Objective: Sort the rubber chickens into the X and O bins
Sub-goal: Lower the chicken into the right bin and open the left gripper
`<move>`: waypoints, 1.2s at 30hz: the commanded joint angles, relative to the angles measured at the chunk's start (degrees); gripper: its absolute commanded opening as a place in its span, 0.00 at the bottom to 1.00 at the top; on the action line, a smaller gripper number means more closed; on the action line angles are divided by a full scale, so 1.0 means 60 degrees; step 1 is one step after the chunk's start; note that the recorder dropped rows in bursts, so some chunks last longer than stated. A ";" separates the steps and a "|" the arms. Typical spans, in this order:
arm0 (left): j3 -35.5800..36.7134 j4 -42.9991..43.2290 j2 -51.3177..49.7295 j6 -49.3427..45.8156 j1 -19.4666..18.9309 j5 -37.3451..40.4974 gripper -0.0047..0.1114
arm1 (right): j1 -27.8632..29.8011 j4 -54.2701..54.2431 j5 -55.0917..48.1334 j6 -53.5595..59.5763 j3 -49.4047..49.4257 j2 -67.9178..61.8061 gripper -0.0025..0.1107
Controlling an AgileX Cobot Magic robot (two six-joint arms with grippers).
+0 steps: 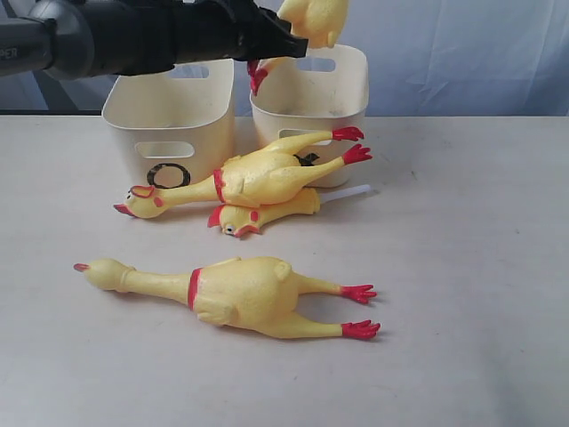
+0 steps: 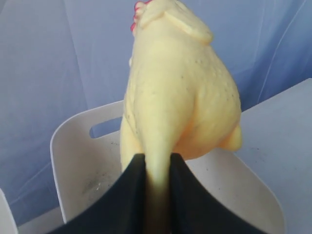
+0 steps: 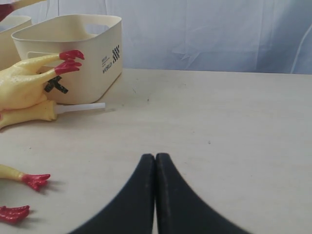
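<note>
Next, my left gripper releases the rubber chicken it holds inside the open X bin [image 1: 307, 112] [image 2: 161, 218], just behind the front rim of that bin.
My left gripper [image 2: 158, 161] is shut on one leg of a rubber chicken [image 2: 180, 97] and holds it in the air above the open X bin [image 2: 73, 146]. In the exterior view this held chicken [image 1: 317, 18] hangs over the right-hand X bin [image 1: 311, 93], with a red part [image 1: 256, 76] dangling at the rim. The O bin [image 1: 169, 111] stands to its left. A long chicken [image 1: 258, 176] and a shorter one [image 1: 267, 213] lie against the bins' fronts. Another long chicken [image 1: 240, 294] lies nearer the front. My right gripper [image 3: 155, 157] is shut and empty, low over bare table.
A thin white strip [image 1: 347, 195] lies on the table by the X bin's front corner. A blue curtain [image 1: 462, 53] closes off the back. My left arm [image 1: 133, 36] stretches across above the O bin. The cream table [image 1: 471, 267] runs out to the right.
</note>
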State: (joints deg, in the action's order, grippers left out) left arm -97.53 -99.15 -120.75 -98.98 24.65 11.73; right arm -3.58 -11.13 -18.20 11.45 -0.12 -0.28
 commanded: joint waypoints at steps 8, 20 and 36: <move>-0.0216 -0.0133 -0.0566 0.0253 -0.0021 0.0268 0.04 | 0.0004 -0.0012 0.0106 0.0007 0.0019 0.0046 0.01; -0.0216 -0.0133 -0.0591 0.0253 -0.0021 0.0216 0.07 | 0.0004 -0.0012 0.0106 0.0007 0.0019 0.0046 0.01; -0.0216 -0.0133 -0.0591 0.0253 -0.0021 0.0200 0.30 | 0.0004 -0.0012 0.0106 0.0007 0.0019 0.0046 0.01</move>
State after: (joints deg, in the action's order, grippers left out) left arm -98.51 -99.19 -124.37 -97.75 24.65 12.59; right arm -3.58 -11.13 -18.20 11.45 -0.12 -0.28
